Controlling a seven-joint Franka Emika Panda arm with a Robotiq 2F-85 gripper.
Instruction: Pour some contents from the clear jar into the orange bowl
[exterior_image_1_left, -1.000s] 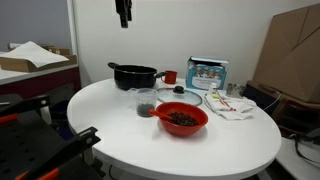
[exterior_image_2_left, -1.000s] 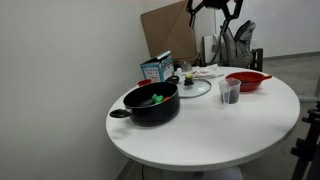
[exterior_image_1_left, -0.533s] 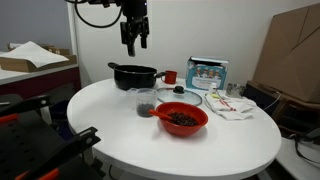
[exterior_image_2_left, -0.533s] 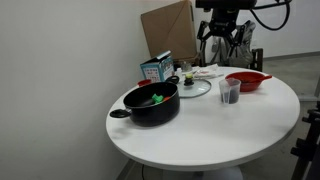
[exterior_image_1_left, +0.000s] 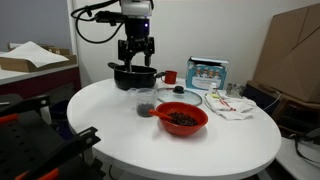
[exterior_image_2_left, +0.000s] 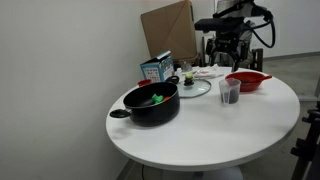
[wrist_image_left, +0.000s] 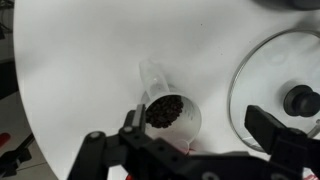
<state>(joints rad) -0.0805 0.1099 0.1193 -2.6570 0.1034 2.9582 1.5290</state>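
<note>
My gripper will close on the handle (exterior_image_1_left: 132, 92) (wrist_image_left: 153, 76) of the clear jar, which points out on the side away from the orange bowl.
The clear jar (exterior_image_1_left: 146, 103) stands upright on the round white table, with the dark contents (wrist_image_left: 164, 110) inside; it also shows in an exterior view (exterior_image_2_left: 230, 93). The orange bowl (exterior_image_1_left: 181, 119) with dark pieces sits right beside it, also seen in an exterior view (exterior_image_2_left: 247, 82). My gripper (exterior_image_1_left: 137, 56) hangs open and empty above the jar, well clear of it, as an exterior view (exterior_image_2_left: 228, 48) also shows. In the wrist view the open jaws (wrist_image_left: 200, 128) look straight down; the jar (wrist_image_left: 168, 105) lies close to one finger.
A black pot (exterior_image_1_left: 135, 76) with green things inside stands behind the jar. A flat glass lid (exterior_image_1_left: 180, 97), a small red cup (exterior_image_1_left: 171, 76), a blue-white box (exterior_image_1_left: 207, 72) and a cloth (exterior_image_1_left: 235, 105) lie toward the back. A cardboard sheet (exterior_image_1_left: 295, 50) leans behind the table.
The gripper has come down from the top of the view to a spot above the jar. Nothing on the table has moved.
</note>
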